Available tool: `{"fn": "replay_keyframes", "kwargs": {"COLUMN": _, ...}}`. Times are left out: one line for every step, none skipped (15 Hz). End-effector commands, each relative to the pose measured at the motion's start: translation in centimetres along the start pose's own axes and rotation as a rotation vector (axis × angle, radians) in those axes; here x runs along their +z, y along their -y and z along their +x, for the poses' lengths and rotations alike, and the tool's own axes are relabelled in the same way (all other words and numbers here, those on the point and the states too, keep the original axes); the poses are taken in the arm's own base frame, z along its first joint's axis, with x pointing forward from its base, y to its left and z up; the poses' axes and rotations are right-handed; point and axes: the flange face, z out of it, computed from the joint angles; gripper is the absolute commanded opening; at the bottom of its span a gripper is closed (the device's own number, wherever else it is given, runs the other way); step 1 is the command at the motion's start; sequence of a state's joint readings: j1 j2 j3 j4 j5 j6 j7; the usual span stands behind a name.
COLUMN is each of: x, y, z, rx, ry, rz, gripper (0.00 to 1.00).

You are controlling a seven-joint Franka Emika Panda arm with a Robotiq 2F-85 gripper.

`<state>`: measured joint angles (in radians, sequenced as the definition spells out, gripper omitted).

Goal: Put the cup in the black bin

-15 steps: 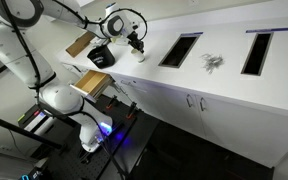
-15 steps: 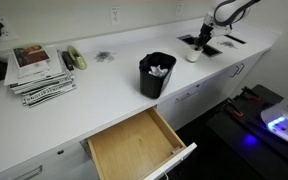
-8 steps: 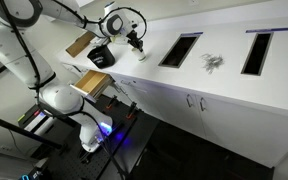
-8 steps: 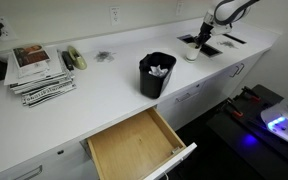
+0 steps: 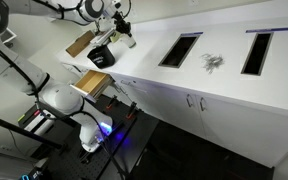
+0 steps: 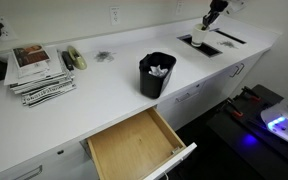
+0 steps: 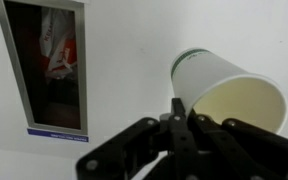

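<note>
Next, my gripper lets go of the cup so that it sits beside the crumpled white paper in the black bin's open top (image 5: 102, 47).
A white paper cup (image 7: 227, 92) with a green stripe around its base fills the right of the wrist view. My gripper (image 7: 174, 108) is shut on its rim, one finger inside and one outside. In both exterior views the gripper (image 5: 120, 25) (image 6: 211, 15) holds the cup (image 5: 128, 40) up in the air above the white counter. The black bin (image 6: 156, 76) stands upright on the counter with crumpled white paper inside. It also shows in an exterior view (image 5: 101, 55), below and beside the gripper.
Two rectangular cut-outs (image 5: 180, 48) (image 5: 256, 50) open in the counter; one shows in the wrist view (image 7: 46, 65). A wooden drawer (image 6: 139, 145) stands pulled out below the counter. A stack of magazines (image 6: 39, 72) lies on the counter's far end.
The gripper has risen from the counter beside the cut-out with the cup in it; the cup no longer stands on the surface.
</note>
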<state>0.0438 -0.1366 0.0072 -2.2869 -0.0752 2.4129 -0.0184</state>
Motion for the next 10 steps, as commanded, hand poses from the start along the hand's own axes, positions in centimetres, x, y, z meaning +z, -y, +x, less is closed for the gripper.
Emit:
{"fn": "replay_keyframes", "kwargs": {"x": -5.6, "y": 3.5, "z": -1.1, "rx": -0.166, "ry": -0.014, "rz": 0.134, "gripper": 0.01}}
{"fn": "replay_keyframes", "kwargs": {"x": -6.8, "y": 4.9, "z": -1.3, "rx": -0.212, "ry": -0.015, "rz": 0.174, "gripper": 0.01}}
{"fn": "replay_keyframes", "kwargs": {"x": -7.8, "y": 6.3, "z": -1.5, "rx": -0.259, "ry": -0.016, "rz": 0.211, "gripper": 0.01}}
{"fn": "replay_keyframes", "kwargs": {"x": -8.7, "y": 7.8, "z": -1.6, "rx": -0.307, "ry": -0.016, "rz": 0.247, "gripper": 0.01}}
{"fn": "replay_keyframes", "kwargs": {"x": -9.4, "y": 9.3, "z": -1.8, "rx": -0.355, "ry": -0.018, "rz": 0.280, "gripper": 0.01}}
{"fn": "replay_keyframes", "kwargs": {"x": -9.9, "y": 11.0, "z": -2.0, "rx": -0.404, "ry": -0.020, "rz": 0.312, "gripper": 0.01}}
{"fn": "replay_keyframes", "kwargs": {"x": -10.4, "y": 12.6, "z": -2.1, "rx": -0.444, "ry": -0.022, "rz": 0.340, "gripper": 0.01}}
{"fn": "replay_keyframes", "kwargs": {"x": -10.7, "y": 14.4, "z": -2.3, "rx": -0.484, "ry": -0.026, "rz": 0.362, "gripper": 0.01}}
{"fn": "replay_keyframes", "kwargs": {"x": -10.8, "y": 16.2, "z": -2.4, "rx": -0.511, "ry": -0.038, "rz": 0.375, "gripper": 0.01}}
{"fn": "replay_keyframes", "kwargs": {"x": -10.9, "y": 17.7, "z": -2.5, "rx": -0.536, "ry": -0.047, "rz": 0.388, "gripper": 0.01}}
